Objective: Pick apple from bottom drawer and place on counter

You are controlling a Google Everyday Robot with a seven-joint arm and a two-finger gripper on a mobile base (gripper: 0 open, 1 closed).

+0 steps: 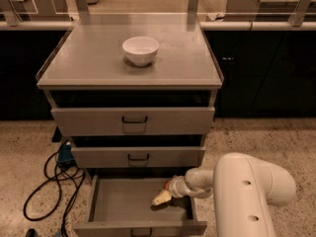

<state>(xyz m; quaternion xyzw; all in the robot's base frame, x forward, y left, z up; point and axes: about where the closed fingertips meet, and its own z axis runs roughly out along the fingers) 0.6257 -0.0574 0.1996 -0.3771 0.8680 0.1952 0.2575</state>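
I should close my gripper on the sides of the red-orange apple (168,185), toward the open bottom drawer's back.
The bottom drawer (118,204) is pulled open, and its grey floor shows on the left. My gripper (162,197) reaches into it from the right and sits low over the floor near the right wall. A small red-orange patch (168,185) shows right at the gripper; I cannot tell whether it is the apple or whether it is held. The counter (94,58) is the flat grey top of the cabinet above.
A white bowl (140,50) stands on the counter. Two upper drawers (133,121) are shut. Black cables (54,181) lie on the speckled floor left of the cabinet. My white arm (247,191) fills the lower right.
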